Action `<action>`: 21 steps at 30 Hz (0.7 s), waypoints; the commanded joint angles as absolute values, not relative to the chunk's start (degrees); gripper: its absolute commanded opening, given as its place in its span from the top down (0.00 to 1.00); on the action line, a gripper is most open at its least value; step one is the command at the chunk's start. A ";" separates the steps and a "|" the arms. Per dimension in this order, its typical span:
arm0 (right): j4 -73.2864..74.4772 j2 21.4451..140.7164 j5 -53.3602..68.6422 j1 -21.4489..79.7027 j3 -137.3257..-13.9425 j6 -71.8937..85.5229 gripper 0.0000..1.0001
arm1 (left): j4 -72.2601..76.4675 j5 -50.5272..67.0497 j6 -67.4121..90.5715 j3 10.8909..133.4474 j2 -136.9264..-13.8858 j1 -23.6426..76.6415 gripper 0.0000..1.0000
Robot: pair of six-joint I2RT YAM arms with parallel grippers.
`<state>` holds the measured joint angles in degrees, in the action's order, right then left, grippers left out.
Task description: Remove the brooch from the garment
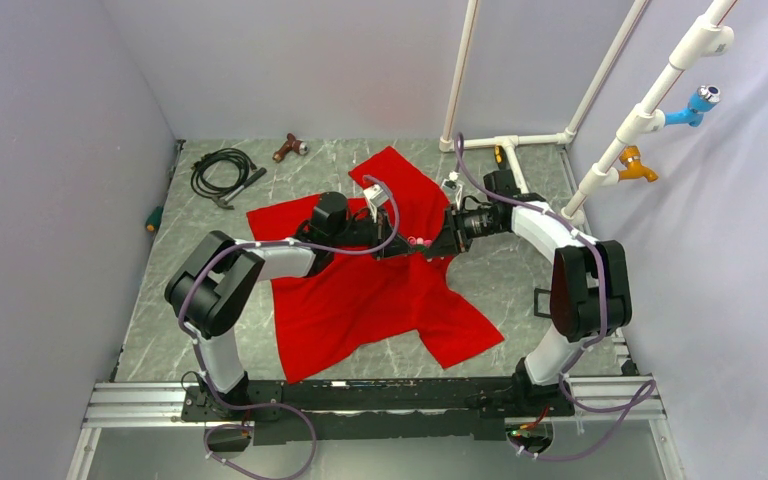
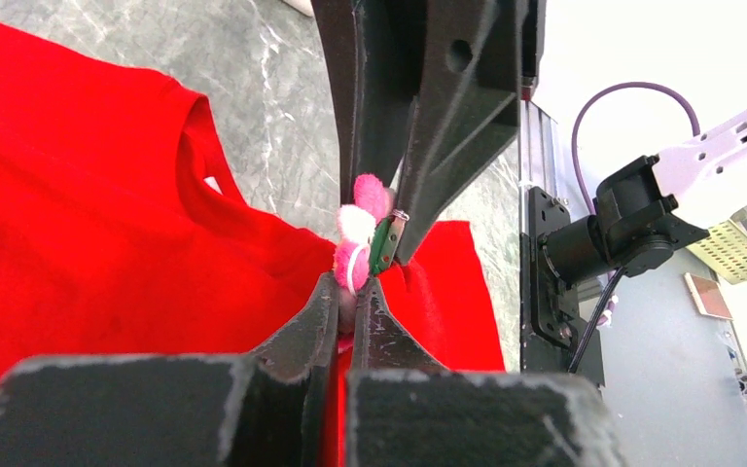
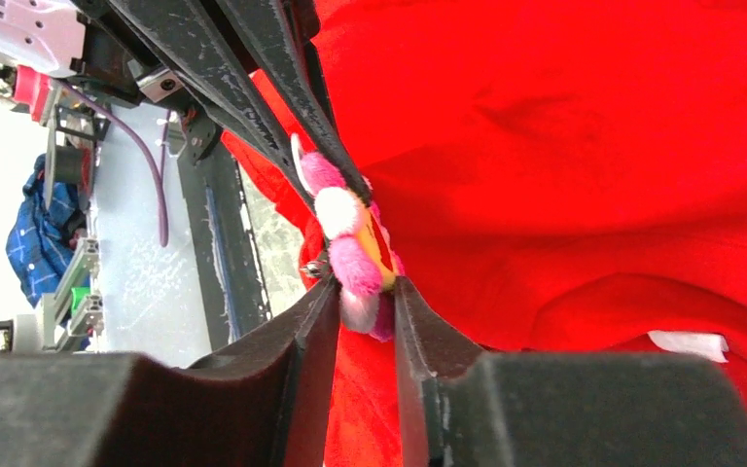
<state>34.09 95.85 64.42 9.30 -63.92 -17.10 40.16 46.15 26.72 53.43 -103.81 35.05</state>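
Observation:
I will take the shirt's cloth (image 2: 416, 282) beside the brooch with my left gripper only after my right gripper lets go of the brooch and grips it again, since both grippers pinch the brooch and leave the shirt loose.
The garment (image 1: 360, 300), a bright red T-shirt, lies spread on the marble table; its white neck label shows in the left wrist view (image 2: 212, 183). The brooch (image 1: 418, 241), a small pink and white fluffy flower with a yellow centre, sits lifted at the shirt's chest between both grippers. My left gripper (image 2: 353, 290) is shut on a lower petal of the brooch (image 2: 355, 255), with red cloth right beneath. My right gripper (image 3: 362, 292) is shut on the brooch (image 3: 350, 258) from the other side, at its green clip (image 2: 384, 243). The shirt (image 3: 593, 146) lies mostly flat around it, with a few soft folds.
A coiled black cable (image 1: 222, 172) and a brown tool (image 1: 288, 147) lie at the back left. A green-handled tool (image 1: 154, 218) lies by the left wall. A white pipe frame (image 1: 520, 140) with blue (image 1: 700, 103) and orange (image 1: 635, 162) fittings stands at the back right.

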 commanded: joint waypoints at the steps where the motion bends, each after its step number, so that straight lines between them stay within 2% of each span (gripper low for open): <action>1: 35.09 96.51 65.40 9.14 -67.27 -19.40 0.78 | 43.63 47.45 27.14 54.92 -104.13 34.61 0.97; 3: 36.34 96.83 64.97 9.14 -68.02 -20.38 0.92 | 42.90 47.53 26.16 54.83 -104.08 34.39 0.92; 5: 37.46 97.10 64.82 9.14 -68.51 -21.22 0.96 | 41.65 47.55 24.86 54.72 -104.06 34.21 0.88; 7: 37.61 96.96 64.48 9.14 -68.49 -21.49 1.00 | 41.29 47.66 24.38 54.54 -104.14 33.88 0.77; 12: 37.17 96.16 62.70 9.14 -67.90 -21.60 1.00 | 40.81 47.71 22.87 53.32 -103.36 33.49 0.54; 21: 38.22 95.79 63.71 9.14 -67.68 -22.43 1.00 | 40.44 48.60 21.30 52.58 -103.45 33.71 0.46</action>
<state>37.26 97.19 61.87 9.30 -66.15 -20.56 39.11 46.89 22.98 52.60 -103.81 33.71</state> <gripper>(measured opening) 0.030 0.538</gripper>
